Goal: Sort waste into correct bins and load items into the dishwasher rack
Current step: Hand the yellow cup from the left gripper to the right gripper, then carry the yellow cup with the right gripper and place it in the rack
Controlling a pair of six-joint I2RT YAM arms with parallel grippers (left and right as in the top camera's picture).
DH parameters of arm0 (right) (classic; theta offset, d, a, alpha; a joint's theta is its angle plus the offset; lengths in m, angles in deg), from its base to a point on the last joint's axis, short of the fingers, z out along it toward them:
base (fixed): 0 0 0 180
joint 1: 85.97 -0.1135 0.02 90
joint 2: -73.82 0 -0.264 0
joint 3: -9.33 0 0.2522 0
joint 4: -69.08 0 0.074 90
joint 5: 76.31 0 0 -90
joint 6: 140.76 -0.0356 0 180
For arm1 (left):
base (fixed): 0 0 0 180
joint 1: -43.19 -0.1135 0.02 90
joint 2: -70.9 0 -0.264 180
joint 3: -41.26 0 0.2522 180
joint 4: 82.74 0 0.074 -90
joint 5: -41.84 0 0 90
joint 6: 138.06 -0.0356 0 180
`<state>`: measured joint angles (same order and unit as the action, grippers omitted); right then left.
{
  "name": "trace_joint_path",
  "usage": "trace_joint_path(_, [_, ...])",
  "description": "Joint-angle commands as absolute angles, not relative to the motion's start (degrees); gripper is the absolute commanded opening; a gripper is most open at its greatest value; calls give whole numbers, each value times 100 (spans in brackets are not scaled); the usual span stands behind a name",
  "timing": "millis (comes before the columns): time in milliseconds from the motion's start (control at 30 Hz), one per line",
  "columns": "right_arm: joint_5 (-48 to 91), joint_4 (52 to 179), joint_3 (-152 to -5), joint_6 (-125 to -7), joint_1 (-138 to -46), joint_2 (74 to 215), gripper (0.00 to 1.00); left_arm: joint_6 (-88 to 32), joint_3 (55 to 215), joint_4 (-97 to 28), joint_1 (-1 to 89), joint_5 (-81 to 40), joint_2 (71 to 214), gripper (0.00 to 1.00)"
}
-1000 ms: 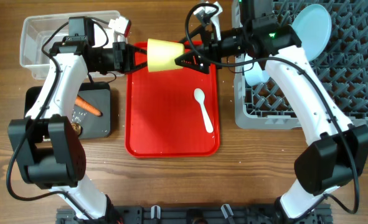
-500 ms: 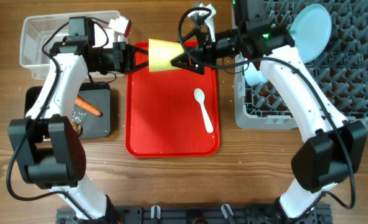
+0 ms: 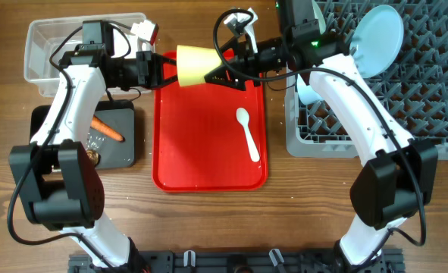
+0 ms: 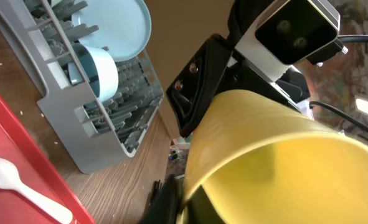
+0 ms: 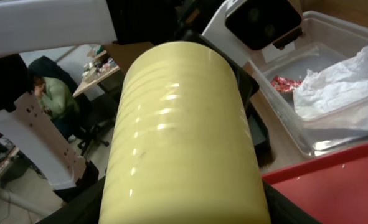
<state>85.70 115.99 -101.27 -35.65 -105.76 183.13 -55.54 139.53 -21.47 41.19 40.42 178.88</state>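
The yellow cup, now over the red tray's far edge, will go down in the grey rack's near corner point(image 3: 312, 123) next to the red tray, set there by my right gripper.
A yellow cup point(image 3: 197, 66) lies on its side in the air over the far edge of the red tray point(image 3: 201, 163). My left gripper point(image 3: 167, 72) is shut on the cup's rim point(image 4: 277, 162). My right gripper point(image 3: 217, 73) is closed on the cup's closed end point(image 5: 184, 137). A white spoon point(image 3: 248, 135) lies on the red tray. The grey rack point(image 3: 405, 114) holds a light blue plate point(image 3: 380, 34) and a bowl point(image 3: 308, 91). The clear tub point(image 3: 45, 45) holds a white napkin point(image 5: 345, 81) and a red wrapper point(image 5: 283, 83).
The black tray point(image 3: 125, 148) at the left holds a carrot point(image 3: 108, 130) and a brown scrap point(image 3: 93, 157). The rack stands close against the red tray's right side. Both arms cross the far part of the table.
My right gripper has moved left, further over the cup's closed end. The cup and my left gripper have shifted slightly left.
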Motion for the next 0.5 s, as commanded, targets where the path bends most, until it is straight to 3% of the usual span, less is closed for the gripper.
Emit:
trace_joint_path(0, [8858, 11489, -10079, -3445, -10495, 18449, 54, -5648, 14065, -2147, 4145, 4201, 17696, 20])
trace_joint_path(300, [8694, 11507, -10081, -3880, -9933, 18108, 53, -5644, 14065, -2138, 4147, 3919, 17696, 55])
trace_joint_path(367, [8233, 11623, -10081, -4319, -9739, 17979, 53, -5646, 14065, -2138, 4147, 3917, 17696, 64])
trace_joint_path(467, [7283, 12169, -10081, -4638, -9525, 17793, 53, -5646, 14065, -2138, 4147, 3644, 17696, 69])
